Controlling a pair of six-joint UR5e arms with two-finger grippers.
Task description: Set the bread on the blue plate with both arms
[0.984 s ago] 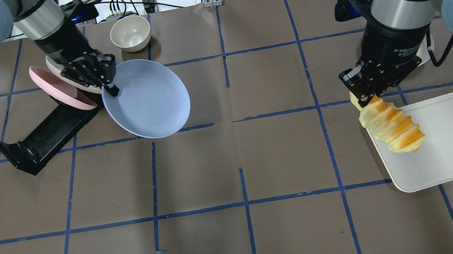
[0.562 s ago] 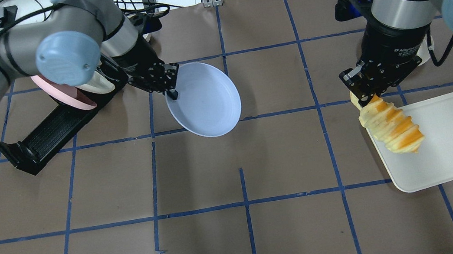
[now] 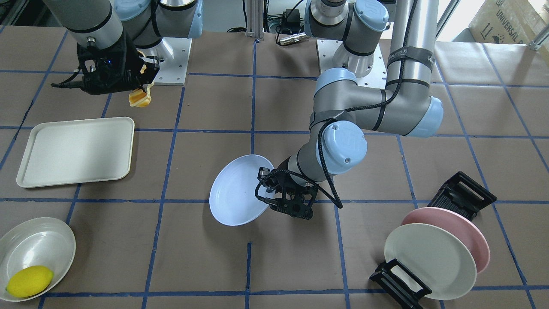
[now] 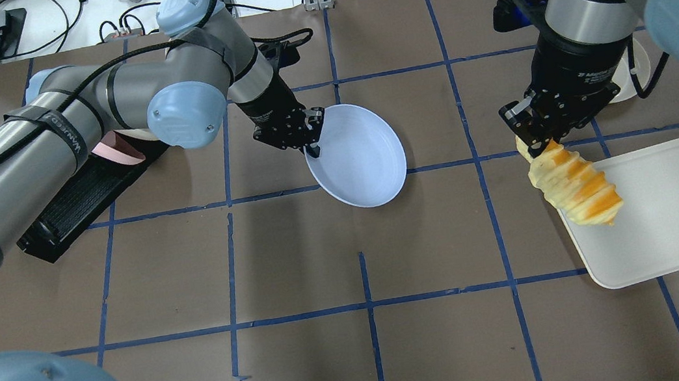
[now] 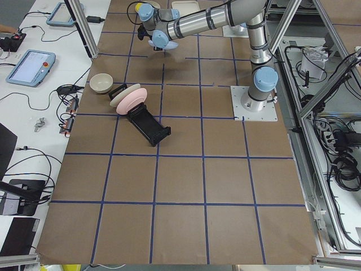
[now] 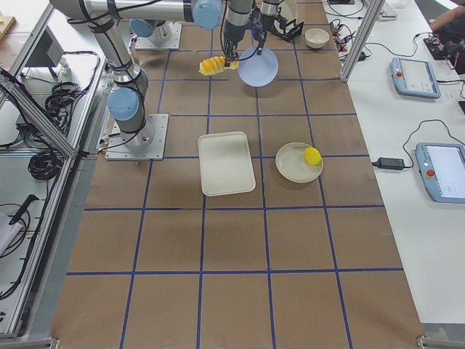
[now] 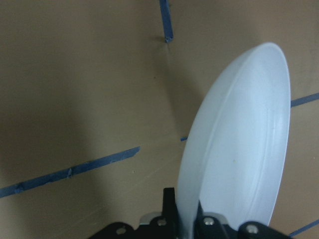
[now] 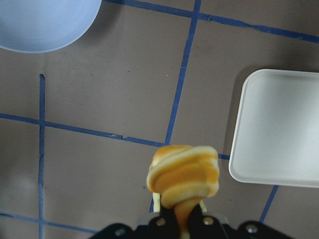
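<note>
Next, my right gripper lets go of the bread on the side of the blue plate (image 3: 227,204) that faces the white tray.
My left gripper (image 4: 311,148) is shut on the rim of the blue plate (image 4: 358,156) and holds it tilted above the table near the middle. The plate also shows in the front view (image 3: 238,191), in the left wrist view (image 7: 244,144) and in the right wrist view (image 8: 45,22). My right gripper (image 4: 534,148) is shut on one end of the bread (image 4: 575,189), a striped orange and cream roll that hangs in the air over the left edge of the white tray (image 4: 678,218). The bread shows in the right wrist view (image 8: 184,177) and the front view (image 3: 139,98).
A black dish rack (image 3: 463,193) holds a pink plate (image 3: 469,229) and a cream-white plate (image 3: 429,262). A cream plate (image 3: 36,244) with a lemon (image 3: 29,281) sits beside the tray (image 3: 77,150). A small bowl (image 5: 101,83) stands beyond the rack.
My left arm has carried the blue plate away from the rack, to the right toward the table's middle. My right gripper with the bread has barely moved.
</note>
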